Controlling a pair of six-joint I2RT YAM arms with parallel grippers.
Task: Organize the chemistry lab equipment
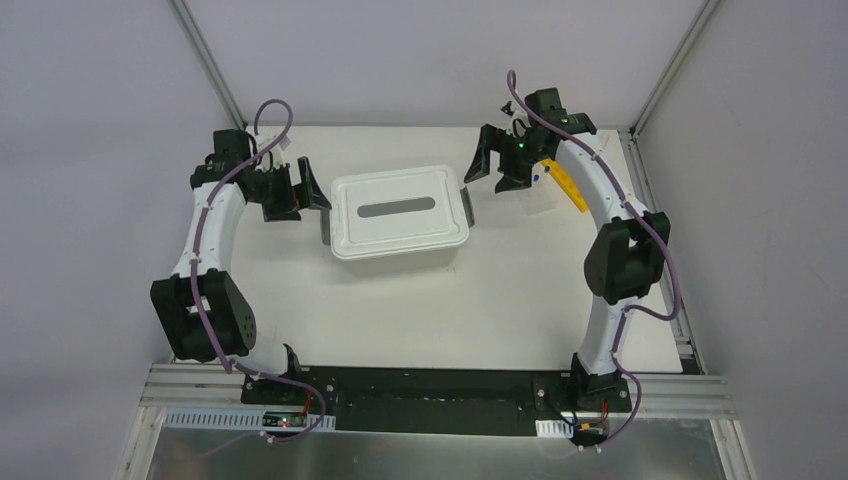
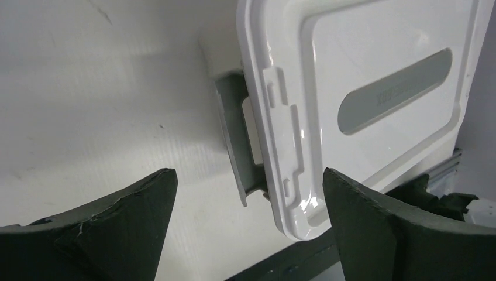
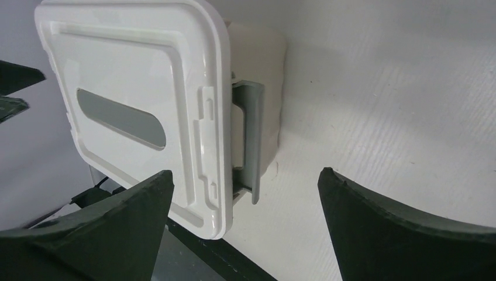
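Note:
The grey latch hangs open off the edge of the white lid, so next my right gripper pinches it against the lid's rim (image 1: pixel 459 203) before I move the bin.
Of the chemistry lab equipment, only a yellow holed tube rack (image 1: pixel 568 186) shows, at the back right and partly hidden behind my right arm. A clear item (image 1: pixel 541 204) that I cannot identify lies beside it. My left gripper (image 1: pixel 300 193) hovers open just left of the cream bin (image 1: pixel 400 250). In the left wrist view the gripper (image 2: pixel 248 175) frames the bin's grey side latch (image 2: pixel 234 140) and a corner of the white lid (image 2: pixel 362 76) without touching. My right gripper (image 1: pixel 497 165) is open just right of the bin. Seen from its wrist, the gripper (image 3: pixel 245 174) brackets the other latch (image 3: pixel 250 134) and the lid's edge (image 3: pixel 128 76).
The bin stands in the middle of the white table (image 1: pixel 450 310) with its lid on, and both latches stick outward. Metal frame posts (image 1: pixel 205 60) rise at the back corners. A black base rail (image 1: pixel 430 385) runs along the near edge.

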